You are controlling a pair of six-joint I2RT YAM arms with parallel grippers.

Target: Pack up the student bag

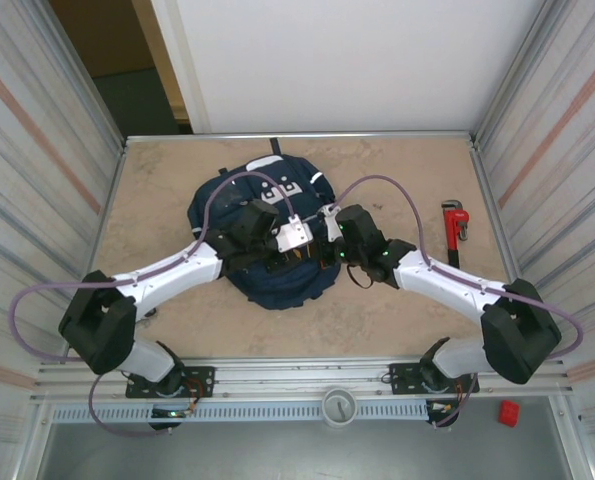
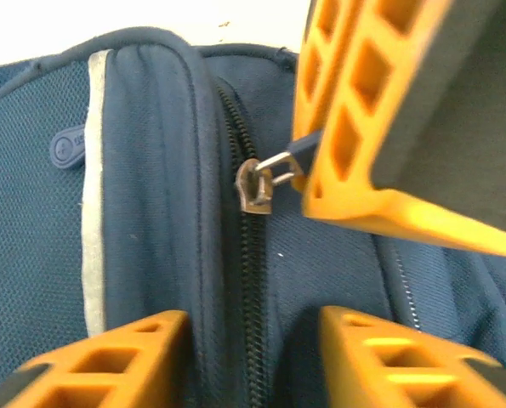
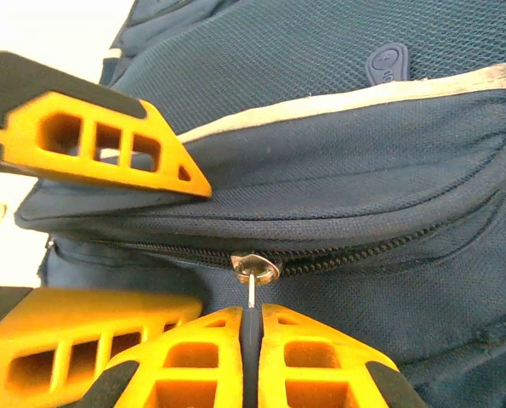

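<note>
The bag is crooked and the slider is short of the zip's end, so the robot's left gripper will pinch the bag's fold [image 2: 207, 327] below the slider and pull the bag straight.
The student bag [image 1: 267, 215] is a navy backpack with a pale stripe, lying in the middle of the table. Both arms reach over its near half. My right gripper [image 3: 251, 327] is shut on the thin metal pull of the zip slider [image 3: 254, 267], and in the top view this gripper [image 1: 329, 238] sits at the bag's right side. My left gripper [image 2: 253, 357] is open, its orange fingers [image 2: 108, 361] straddling the zip line [image 2: 251, 280] and a ridge of fabric just below the slider [image 2: 254, 187]. In the top view the left gripper [image 1: 289, 250] is over the bag's middle.
A red pipe wrench [image 1: 455, 230] lies on the table at the right, near the metal side wall. A small red object [image 1: 508, 412] sits below the table's front rail at the right. Corrugated metal walls close in both sides.
</note>
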